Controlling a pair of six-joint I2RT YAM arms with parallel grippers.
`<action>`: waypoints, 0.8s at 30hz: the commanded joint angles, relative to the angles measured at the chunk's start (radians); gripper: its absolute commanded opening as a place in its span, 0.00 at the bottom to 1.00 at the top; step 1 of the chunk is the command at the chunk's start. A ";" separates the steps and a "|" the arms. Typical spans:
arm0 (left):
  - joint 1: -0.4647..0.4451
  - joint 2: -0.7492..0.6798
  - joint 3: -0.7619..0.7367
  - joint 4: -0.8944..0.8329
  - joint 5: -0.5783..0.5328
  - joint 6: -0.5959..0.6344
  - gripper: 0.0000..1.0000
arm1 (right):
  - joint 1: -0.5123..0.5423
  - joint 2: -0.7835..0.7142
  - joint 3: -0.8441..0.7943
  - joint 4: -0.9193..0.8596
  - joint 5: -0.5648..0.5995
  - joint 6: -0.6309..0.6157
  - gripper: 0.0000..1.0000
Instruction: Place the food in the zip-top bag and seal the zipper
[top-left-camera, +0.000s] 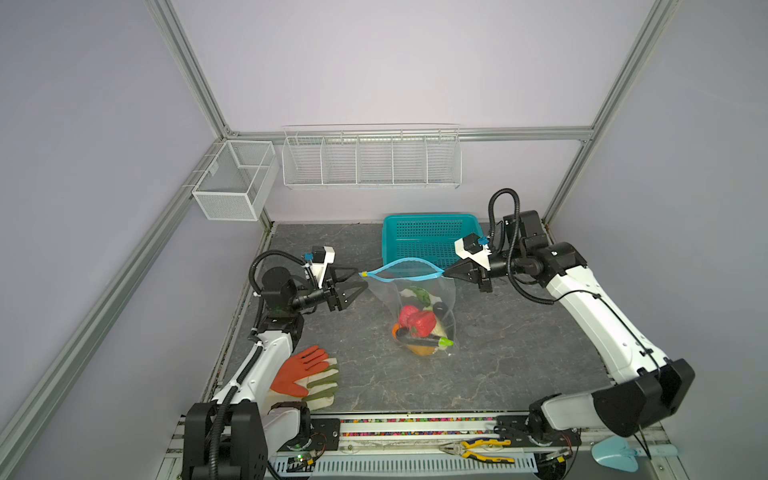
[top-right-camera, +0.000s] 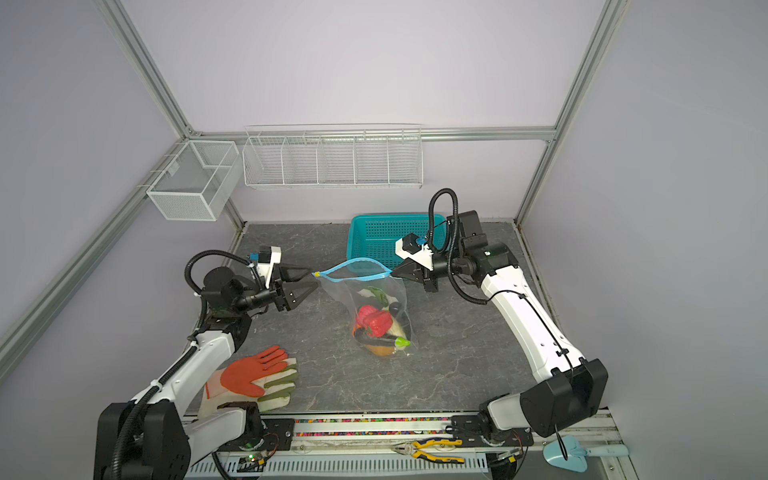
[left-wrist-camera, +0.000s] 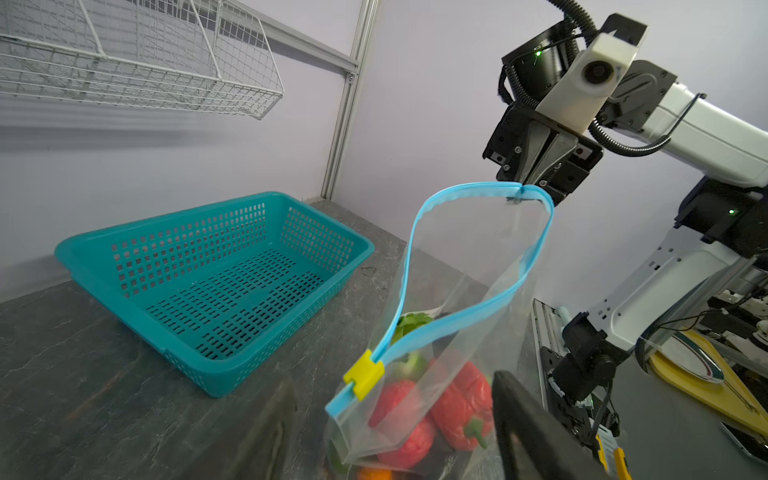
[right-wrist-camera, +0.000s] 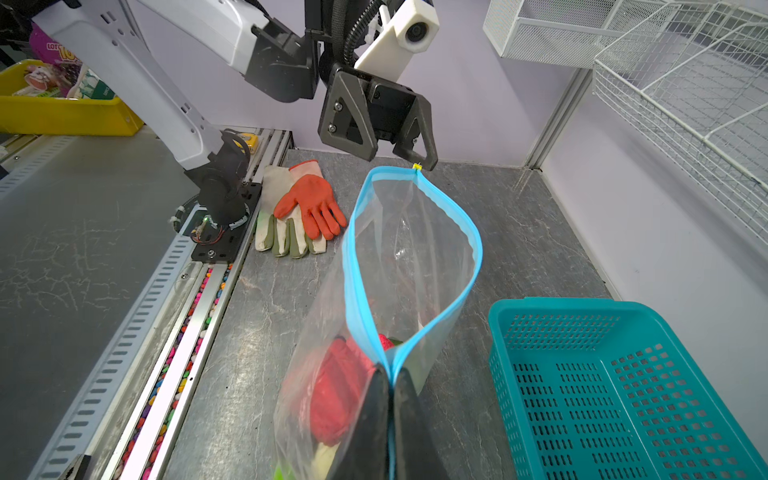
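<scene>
The yellow slider is at the zipper end opposite my right gripper, so my left gripper will pinch the bag's corner (top-left-camera: 373, 284) below the slider to free my right gripper for sealing.
The clear zip-top bag (top-left-camera: 419, 307) (top-right-camera: 374, 307) hangs upright with its bottom on the table. The food (top-left-camera: 417, 328) (left-wrist-camera: 457, 399) lies inside it: red, green, orange and dark pieces. The light-blue zipper (top-left-camera: 399, 279) (right-wrist-camera: 353, 257) gapes in a loop. My right gripper (top-left-camera: 445, 273) (right-wrist-camera: 390, 374) is shut on the zipper's right end and holds the bag up. At the opposite end sits the yellow slider (top-left-camera: 363, 274) (left-wrist-camera: 363, 374). My left gripper (top-left-camera: 363, 279) (left-wrist-camera: 392, 382) stands open there, its fingers either side of that bag corner.
A teal perforated basket (top-left-camera: 428, 241) stands behind the bag, near the right gripper. Orange-and-green work gloves (top-left-camera: 307, 374) lie beside the left arm. Yellow-handled pliers (top-left-camera: 478, 449) rest on the front rail. White wire baskets (top-left-camera: 370, 158) hang on the back wall.
</scene>
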 joint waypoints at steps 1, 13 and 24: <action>-0.010 0.016 0.006 -0.199 -0.059 0.175 0.75 | -0.007 0.006 0.022 0.007 -0.065 -0.012 0.07; -0.034 0.121 0.001 0.006 -0.025 0.081 0.73 | -0.007 0.009 0.026 0.004 -0.082 -0.012 0.07; -0.088 0.198 0.008 0.151 -0.012 0.021 0.68 | -0.007 0.009 0.029 0.004 -0.080 -0.010 0.07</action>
